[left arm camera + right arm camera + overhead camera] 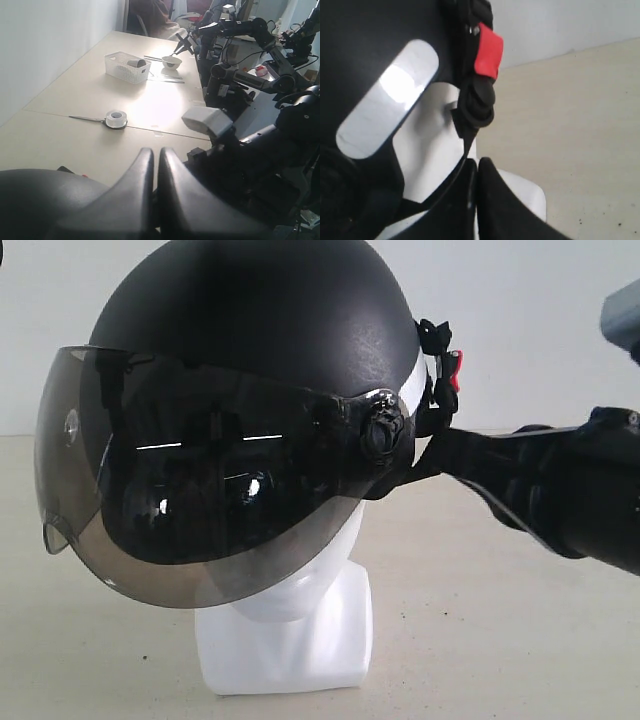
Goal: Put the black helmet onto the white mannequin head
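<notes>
My right gripper is pinching the thin strap of the crooked black helmet. It should take the thicker end (476, 109) under the red buckle before it turns the helmet straight.
The black helmet (260, 330) sits over the white mannequin head (300, 640), and its smoky visor (200, 500) hides the face. Only the chin, neck and block base show below. My right gripper (425, 462) reaches in from the right to the helmet's rear rim. In the right wrist view the right gripper (477, 162) is shut with the helmet's black strap (467, 135) running down into its tips, beside the white neck (430, 145). My left gripper (156, 152) is shut with nothing in it, above the helmet's dome (35, 200).
The head stands on a beige table (500, 640). Farther along the table are a white basket (126, 67), a bowl (171, 62) and a tape roll (116, 119). Other robot arms (240, 77) crowd the side beyond the table's edge.
</notes>
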Available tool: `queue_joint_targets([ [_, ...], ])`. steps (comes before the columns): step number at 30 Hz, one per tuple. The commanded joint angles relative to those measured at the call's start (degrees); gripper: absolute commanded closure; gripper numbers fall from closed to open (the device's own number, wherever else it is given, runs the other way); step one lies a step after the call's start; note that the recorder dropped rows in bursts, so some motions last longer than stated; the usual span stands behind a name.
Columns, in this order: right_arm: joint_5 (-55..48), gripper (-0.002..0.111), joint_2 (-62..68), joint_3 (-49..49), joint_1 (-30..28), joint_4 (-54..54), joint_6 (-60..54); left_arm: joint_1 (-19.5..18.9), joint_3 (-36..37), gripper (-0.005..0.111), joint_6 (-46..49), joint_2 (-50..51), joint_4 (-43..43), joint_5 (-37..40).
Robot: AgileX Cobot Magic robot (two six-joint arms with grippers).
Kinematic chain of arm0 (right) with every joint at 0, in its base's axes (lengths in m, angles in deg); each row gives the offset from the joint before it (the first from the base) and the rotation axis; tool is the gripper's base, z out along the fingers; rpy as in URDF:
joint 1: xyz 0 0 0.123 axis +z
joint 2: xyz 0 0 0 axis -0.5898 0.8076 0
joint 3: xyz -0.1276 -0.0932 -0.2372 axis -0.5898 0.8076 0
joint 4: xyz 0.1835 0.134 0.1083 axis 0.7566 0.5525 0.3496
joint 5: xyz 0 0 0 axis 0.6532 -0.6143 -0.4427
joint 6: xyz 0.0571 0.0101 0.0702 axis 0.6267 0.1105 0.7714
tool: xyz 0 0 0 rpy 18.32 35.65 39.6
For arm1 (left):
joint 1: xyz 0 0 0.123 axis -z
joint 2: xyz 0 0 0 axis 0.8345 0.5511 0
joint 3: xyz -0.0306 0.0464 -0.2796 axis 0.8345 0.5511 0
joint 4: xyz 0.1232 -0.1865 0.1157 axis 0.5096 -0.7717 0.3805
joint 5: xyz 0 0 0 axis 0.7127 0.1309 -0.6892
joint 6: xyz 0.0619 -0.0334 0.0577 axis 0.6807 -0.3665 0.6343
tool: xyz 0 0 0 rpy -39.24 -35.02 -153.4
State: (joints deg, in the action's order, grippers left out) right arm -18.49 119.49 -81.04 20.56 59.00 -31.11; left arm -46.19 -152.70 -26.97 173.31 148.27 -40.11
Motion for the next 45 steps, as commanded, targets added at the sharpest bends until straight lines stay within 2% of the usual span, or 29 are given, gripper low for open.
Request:
queue_joint_targets([
  [1, 3.34, 0.108, -4.34, -0.28, -0.21, 4.08, -5.96, 0.21, 0.51, 0.102, -0.59, -0.42, -0.14, 0.39],
  [4, 3.6, 0.108, -6.38, -0.28, -0.21, 9.94, -11.51, 0.21, 0.51, 0.102, -0.59, -0.42, -0.14, 0.39],
  [6, 3.08, 0.103, -6.89, -0.28, -0.21, 12.75, -13.14, 0.21, 0.51, 0.102, -0.59, -0.42, -0.14, 0.39],
  [8, 1.9, 0.082, -6.78, -0.28, -0.21, 12.75, -13.34, 0.21, 0.51, 0.102, -0.59, -0.42, -0.14, 0.39],
  [9, 1.16, 0.064, -6.68, -0.28, -0.21, 12.75, -10.62, 0.21, 0.51, 0.102, -0.59, -0.42, -0.14, 0.39],
  [11, 1.04, 0.048, -6.68, -0.28, -0.21, 12.75, -5.23, 0.21, 0.51, 0.102, -0.59, -0.42, -0.14, 0.39],
  [12, 1.04, 0.048, -6.68, -0.28, -0.21, 12.75, -4.46, 0.21, 0.51, 0.102, -0.59, -0.42, -0.14, 0.39],
  [16, 1.15, 0.061, -5.02, -0.28, -0.21, 12.75, -3.04, 0.21, 0.51, 0.102, -0.59, -0.42, -0.14, 0.71],
  [21, 0.61, 0.061, 0.67, -0.28, -0.21, 12.75, -2.27, 0.21, 0.51, 0.102, -0.59, -0.42, -0.14, 0.71],
  [30, 0.05, 0.061, 0.68, -0.77, -0.21, 10.88, 3.25, 0.21, 0.51, 0.102, -0.99, -0.42, -0.14, 0.86],
  [45, 1.33, 0.061, 1.84, -3.6, -0.21, 9.74, 1.55, 0.21, 0.51, 0.102, -4.84, -0.42, -0.14, 2.59],
])
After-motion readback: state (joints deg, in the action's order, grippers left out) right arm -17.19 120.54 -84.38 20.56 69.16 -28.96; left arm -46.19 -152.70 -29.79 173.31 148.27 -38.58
